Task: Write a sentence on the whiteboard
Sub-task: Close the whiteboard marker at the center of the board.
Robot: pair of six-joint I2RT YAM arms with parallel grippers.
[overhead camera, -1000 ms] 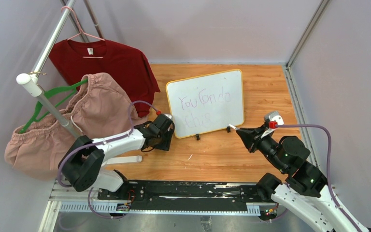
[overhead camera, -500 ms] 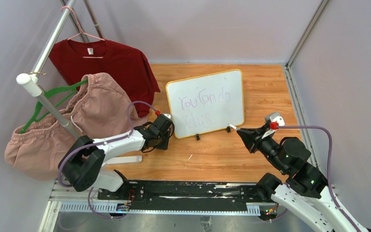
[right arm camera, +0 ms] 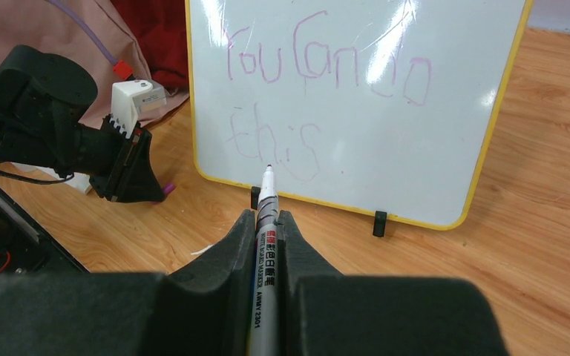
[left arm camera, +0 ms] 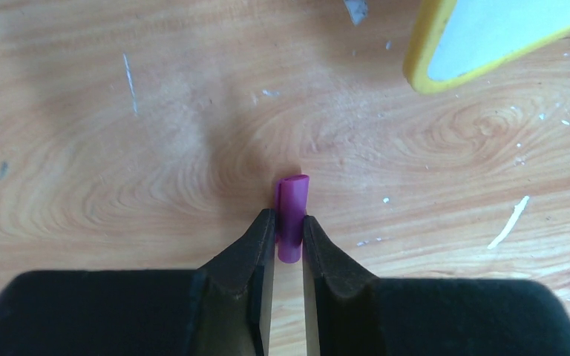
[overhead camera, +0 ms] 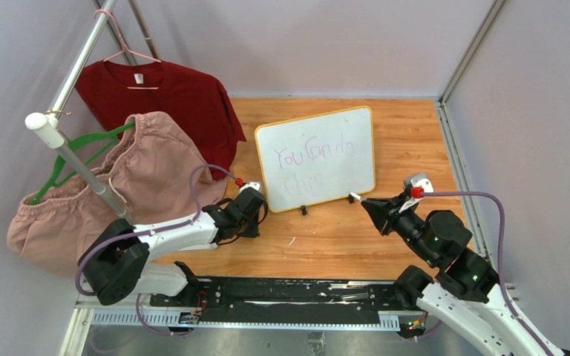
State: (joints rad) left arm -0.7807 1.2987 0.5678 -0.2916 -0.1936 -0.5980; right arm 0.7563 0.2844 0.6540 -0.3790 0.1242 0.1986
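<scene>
The purple cap's far end sticks out past my left gripper's fingers, so next I open them and take the cap closer to that end (left arm camera: 293, 194).
The whiteboard (overhead camera: 356, 174) stands tilted on two black feet at mid-table; its yellow corner (left arm camera: 423, 59) shows in the left wrist view. The sentence (overhead camera: 315, 153), thin purple words "You can do / this" (right arm camera: 326, 67), runs in two lines. My right gripper (overhead camera: 367, 204) (right arm camera: 266, 215) is shut on a white marker (right arm camera: 266, 222), whose tip hangs just off the board's lower edge. My left gripper (overhead camera: 255, 222) (left arm camera: 288, 222) sits low on the wood by the board's lower left corner, shut on a small purple cap (left arm camera: 292, 215) (right arm camera: 168, 188).
A red T-shirt (overhead camera: 163, 96) and a pink garment (overhead camera: 119, 178) hang from a slanted rack pole (overhead camera: 74, 67) at the left, close behind my left arm. A white stick (overhead camera: 193, 244) lies beside that arm. Grey walls enclose the wooden table (overhead camera: 408, 141).
My left gripper's jaws have drawn together onto the purple cap, and that arm has shifted slightly toward me. The right gripper with the marker has barely moved.
</scene>
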